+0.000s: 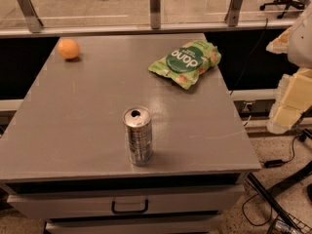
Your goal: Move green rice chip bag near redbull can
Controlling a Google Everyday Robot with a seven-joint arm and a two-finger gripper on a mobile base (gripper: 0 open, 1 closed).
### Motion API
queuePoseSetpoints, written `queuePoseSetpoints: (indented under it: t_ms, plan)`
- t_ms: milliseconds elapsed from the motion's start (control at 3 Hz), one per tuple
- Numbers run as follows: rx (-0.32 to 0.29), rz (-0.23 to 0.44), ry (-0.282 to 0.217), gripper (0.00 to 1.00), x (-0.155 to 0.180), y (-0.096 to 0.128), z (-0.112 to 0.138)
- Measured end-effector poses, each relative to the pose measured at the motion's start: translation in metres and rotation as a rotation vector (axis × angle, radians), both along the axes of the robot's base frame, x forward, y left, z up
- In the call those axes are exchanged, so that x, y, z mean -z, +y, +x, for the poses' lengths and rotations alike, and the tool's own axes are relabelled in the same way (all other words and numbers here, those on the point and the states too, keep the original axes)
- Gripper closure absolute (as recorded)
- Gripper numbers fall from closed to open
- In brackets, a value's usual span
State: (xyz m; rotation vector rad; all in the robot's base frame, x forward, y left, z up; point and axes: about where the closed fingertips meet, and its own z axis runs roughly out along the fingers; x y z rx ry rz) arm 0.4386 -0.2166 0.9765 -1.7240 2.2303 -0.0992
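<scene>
I will close my gripper on the far end (pixel 204 53) of the green rice chip bag, which is the end farthest away from the redbull can.
The green rice chip bag (pixel 186 62) lies flat at the far right of the grey table top (pixel 83 121), its dark green round logo facing up. The redbull can (pixel 138 136) stands upright near the table's front edge, a little left of the middle, with its pull-tab top showing. The bag and the can are well apart. My gripper (pixel 291 101) shows as cream-white parts at the right edge of the camera view, off the table's right side and holding nothing that I can see. It is to the right of the bag and apart from it.
A round orange fruit (pixel 68 48) sits at the table's far left corner. A railing with a glass panel (pixel 155 6) runs behind the table. Drawers with a handle (pixel 129 206) sit below the top. Cables and a stand (pixel 278 199) lie on the floor at the right.
</scene>
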Motion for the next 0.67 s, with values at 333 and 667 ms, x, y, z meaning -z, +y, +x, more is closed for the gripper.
queuePoseSetpoints:
  t_ms: [333,667]
  plan:
    - [-0.019,0.012,-0.035,0.0,-0.002,0.003,0.02]
    - [-0.043,0.024,-0.055,0.0,0.007,0.008,0.047]
